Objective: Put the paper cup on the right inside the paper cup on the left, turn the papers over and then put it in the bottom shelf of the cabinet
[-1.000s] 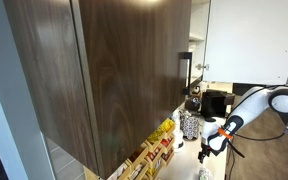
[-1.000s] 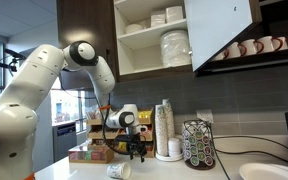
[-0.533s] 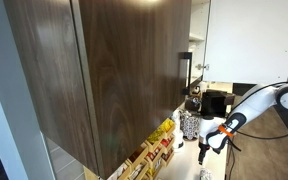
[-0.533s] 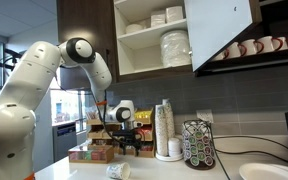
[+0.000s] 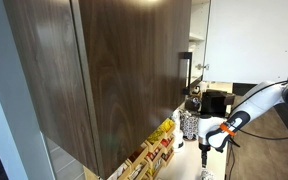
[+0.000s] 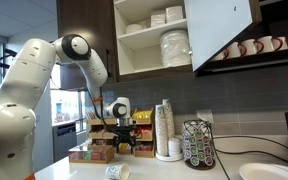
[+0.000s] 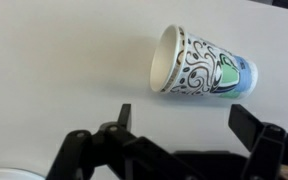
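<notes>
I need to close my gripper on the narrow lower part (image 5: 207,174) (image 7: 230,75) of the paper cup that lies on the counter, near the cup's green and blue patches.
A paper cup (image 7: 202,68) with black swirls and green-blue patches lies on its side on the white counter, mouth to the left in the wrist view. It also shows in an exterior view (image 6: 117,172) and at the frame's bottom edge in an exterior view (image 5: 204,175). My gripper (image 7: 182,118) is open and empty, a little above the counter, with the cup just beyond its fingertips; it shows in both exterior views (image 6: 123,150) (image 5: 205,153). The dark wood-grain cabinet (image 5: 104,70) with a black bar handle (image 5: 185,72) fills an exterior view. More cups stand stacked on the counter; no papers are clearly seen.
An open cupboard (image 6: 154,35) holds stacked white plates and bowls; mugs (image 6: 249,47) stand on a shelf. A stack of cups (image 6: 164,130), a pod rack (image 6: 196,145) and boxes of tea (image 6: 92,153) stand on the counter. A white plate edge (image 7: 4,174) is nearby.
The arm has moved a little up and sideways, with the gripper still open. The cup has not moved.
</notes>
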